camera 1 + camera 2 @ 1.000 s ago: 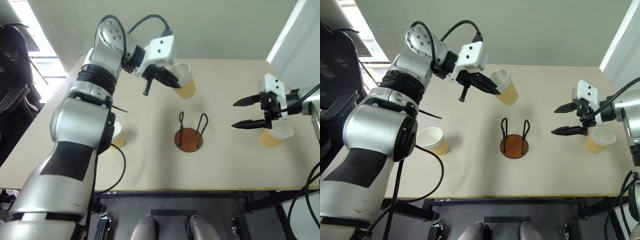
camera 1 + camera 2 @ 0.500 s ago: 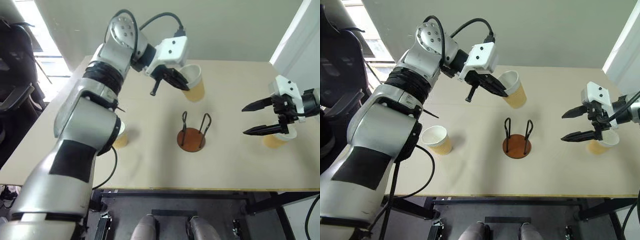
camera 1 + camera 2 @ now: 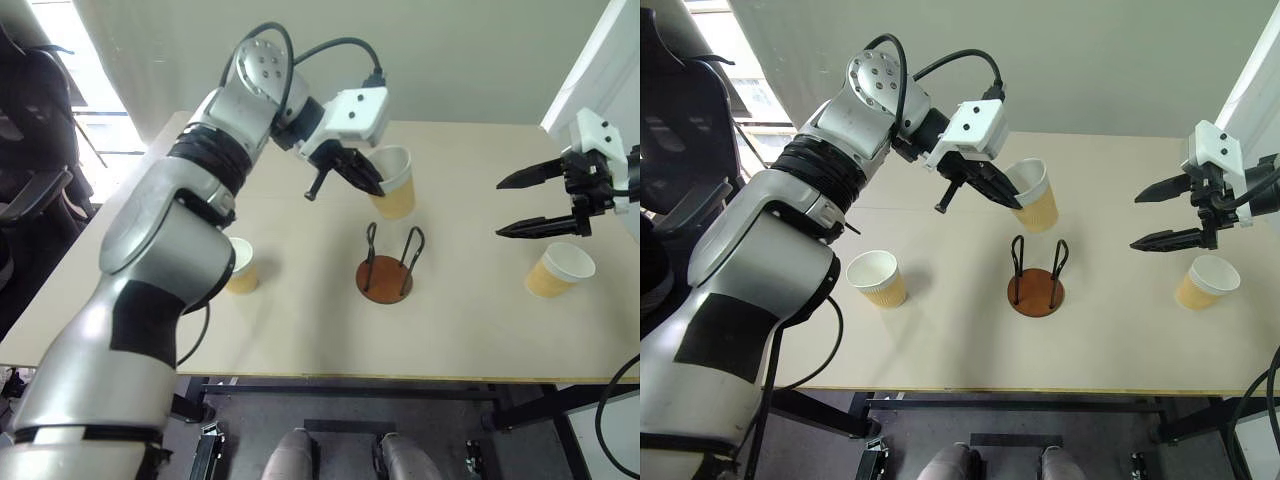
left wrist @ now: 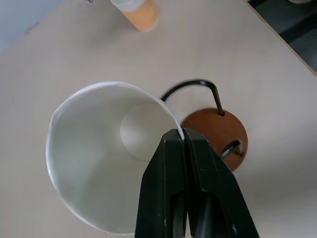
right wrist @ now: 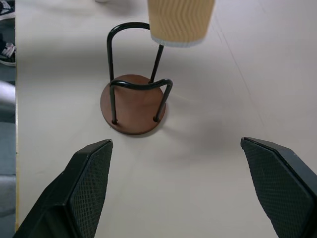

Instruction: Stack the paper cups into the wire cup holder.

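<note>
I need to release the yellow-orange paper cup from my left gripper onto the brown disc (image 3: 372,279) (image 4: 215,135) that lies between the dark wire loops.
My left gripper (image 3: 376,188) is shut on the rim of a yellow-orange paper cup (image 3: 394,184), pinching the wall with one finger inside (image 4: 178,136). The cup hangs in the air just behind and above the wire cup holder (image 3: 385,275), a brown disc with two dark wire loops standing mid-table. The right wrist view shows the held cup (image 5: 181,20) partly hiding the holder's far loop. A second cup (image 3: 240,265) stands upright at the left and a third (image 3: 560,270) at the right. My right gripper (image 3: 503,207) is open, raised above and just inward of the right cup, with nothing between its fingers.
The beige table (image 3: 470,330) has its front edge near me and a grey wall behind it. A white panel (image 3: 590,60) stands at the far right. A black chair (image 3: 25,150) is off the table's left side.
My left gripper has carried its cup to the right, closer to the holder. The right gripper has risen away from the right cup, still open.
</note>
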